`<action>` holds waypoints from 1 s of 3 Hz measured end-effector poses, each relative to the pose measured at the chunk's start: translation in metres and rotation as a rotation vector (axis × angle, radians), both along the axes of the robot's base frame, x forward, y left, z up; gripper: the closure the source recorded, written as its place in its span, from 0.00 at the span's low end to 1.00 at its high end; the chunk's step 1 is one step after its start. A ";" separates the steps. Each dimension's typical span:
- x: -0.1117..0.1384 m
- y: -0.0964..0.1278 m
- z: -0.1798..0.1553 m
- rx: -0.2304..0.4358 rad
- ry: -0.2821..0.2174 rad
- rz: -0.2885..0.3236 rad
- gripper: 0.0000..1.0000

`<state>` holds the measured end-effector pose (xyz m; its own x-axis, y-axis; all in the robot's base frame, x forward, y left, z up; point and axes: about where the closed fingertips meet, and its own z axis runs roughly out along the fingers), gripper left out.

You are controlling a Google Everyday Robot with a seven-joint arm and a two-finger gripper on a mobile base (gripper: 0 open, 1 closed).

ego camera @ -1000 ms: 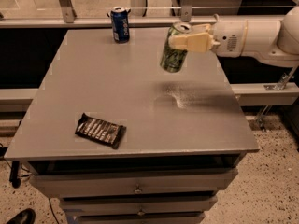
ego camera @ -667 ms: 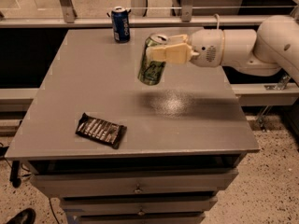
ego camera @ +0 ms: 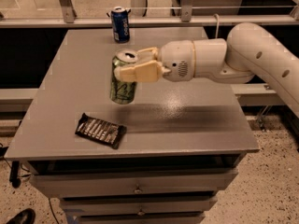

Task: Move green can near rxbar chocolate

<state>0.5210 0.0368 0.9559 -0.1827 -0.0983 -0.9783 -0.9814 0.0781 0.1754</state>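
Next, I let go of the green can on the grey table [ego camera: 116, 122], right up close to the far edge of the rxbar chocolate.
The green can [ego camera: 123, 87], olive-green with pale scribbled lettering and a silver top, hangs upright a little above the grey table [ego camera: 187, 125], left of centre. My gripper [ego camera: 128, 68] reaches in from the right and is shut on the can's upper part, cream fingers [ego camera: 138, 72] around it. The rxbar chocolate [ego camera: 100, 130], a flat dark wrapper with pale text stripes, lies on the table near the front left, just below and left of the can.
A dark blue can [ego camera: 120, 24] stands upright at the table's back edge. My white arm [ego camera: 243, 55] stretches over the table's right half. A metal rail runs behind the table. Drawers sit under the front edge.
My gripper has carried the green can leftward and toward the front of the table, closer to the rxbar chocolate. The bar and the blue can have not moved.
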 end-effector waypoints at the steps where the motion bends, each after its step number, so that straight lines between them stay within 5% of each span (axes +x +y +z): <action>1: -0.017 0.019 -0.016 -0.042 -0.042 0.033 1.00; 3: -0.029 0.031 -0.057 -0.098 -0.089 0.073 1.00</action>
